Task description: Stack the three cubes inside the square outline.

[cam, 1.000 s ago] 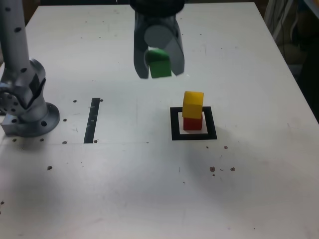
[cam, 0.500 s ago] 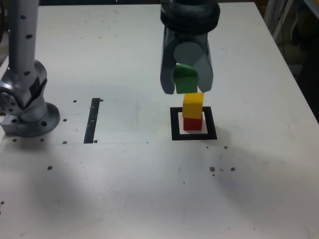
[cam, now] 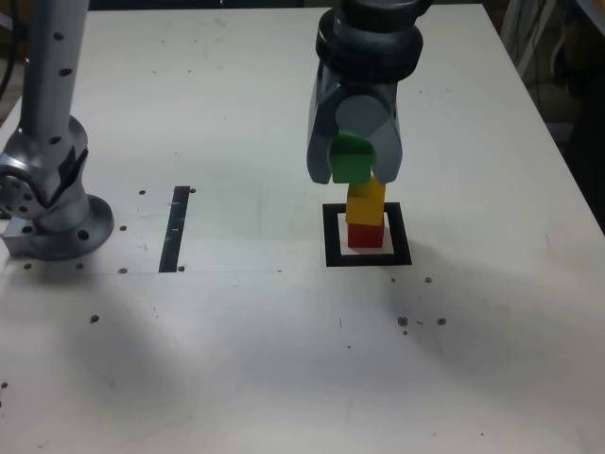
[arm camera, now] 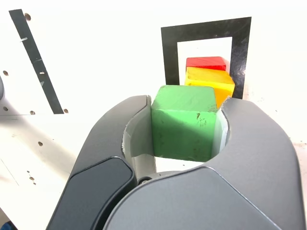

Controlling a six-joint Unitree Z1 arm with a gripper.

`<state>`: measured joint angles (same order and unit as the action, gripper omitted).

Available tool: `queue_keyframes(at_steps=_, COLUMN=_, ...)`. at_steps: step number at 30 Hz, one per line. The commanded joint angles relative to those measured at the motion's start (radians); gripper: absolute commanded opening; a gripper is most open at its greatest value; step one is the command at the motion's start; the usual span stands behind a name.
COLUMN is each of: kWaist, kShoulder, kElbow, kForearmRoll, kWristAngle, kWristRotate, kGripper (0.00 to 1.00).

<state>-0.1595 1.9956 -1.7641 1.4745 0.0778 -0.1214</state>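
Next, my gripper lets go of the green cube on top of the yellow cube [cam: 364, 175] [arm camera: 210, 76], squarely above the red one.
My gripper [cam: 354, 170] is shut on the green cube [cam: 351, 158], which hangs in the air just above the stack. Below it the yellow cube [cam: 366, 201] rests on the red cube [cam: 365, 234] inside the black square outline [cam: 333, 236]. In the wrist view the green cube [arm camera: 183, 122] sits clamped between the two grey fingers [arm camera: 117, 139], with the yellow cube [arm camera: 211, 84], the red cube [arm camera: 206, 63] and the square outline [arm camera: 169, 52] beyond it. The green cube is slightly off the stack toward the exterior view's left.
The arm's grey base [cam: 47, 203] stands at the exterior view's left. A straight black tape strip [cam: 176, 227] lies between the base and the outline. Small dark specks and holes dot the white table [cam: 284, 350].
The gripper has carried the green cube toward the exterior view's right and lower, from well away from the stack to just above the yellow cube.
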Motion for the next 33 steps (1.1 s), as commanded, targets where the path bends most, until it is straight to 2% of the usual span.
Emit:
queue_keyframes(at_steps=1, kWaist=0.000, kShoulder=0.010, kElbow=-0.008, kForearmRoll=-0.003, kWristAngle=-0.002, kWristRotate=0.004, kGripper=0.18)
queue_keyframes(at_steps=11, kWaist=-0.003, kShoulder=0.048, kElbow=-0.025, kForearmRoll=-0.013, kWristAngle=-0.025, kWristRotate=0.013, kGripper=0.18)
queue_keyframes(at_steps=17, kWaist=-0.003, kShoulder=0.053, kElbow=-0.026, kForearmRoll=-0.021, kWristAngle=-0.018, kWristRotate=0.014, kGripper=0.20)
queue_keyframes(at_steps=21, kWaist=-0.003, kShoulder=0.050, kElbow=-0.024, kForearmRoll=-0.020, kWristAngle=-0.018, kWristRotate=0.014, kGripper=0.25)
queue_keyframes(at_steps=24, kWaist=-0.003, kShoulder=0.051, kElbow=-0.023, kForearmRoll=-0.020, kWristAngle=-0.023, kWristRotate=0.014, kGripper=0.39)
queue_keyframes(at_steps=27, kWaist=-0.003, kShoulder=0.049, kElbow=-0.022, kForearmRoll=-0.019, kWristAngle=-0.026, kWristRotate=0.015, kGripper=0.63)
queue_keyframes(at_steps=28, kWaist=-0.004, kShoulder=0.048, kElbow=-0.022, kForearmRoll=-0.019, kWristAngle=-0.027, kWristRotate=0.015, kGripper=0.75)
queue_keyframes(at_steps=30, kWaist=-0.008, kShoulder=0.043, kElbow=-0.021, kForearmRoll=-0.019, kWristAngle=-0.024, kWristRotate=0.011, kGripper=0.88)
queue_keyframes(at_steps=33, kWaist=-0.016, kShoulder=0.028, kElbow=-0.022, kForearmRoll=-0.017, kWristAngle=-0.005, kWristRotate=-0.001, kGripper=0.98)
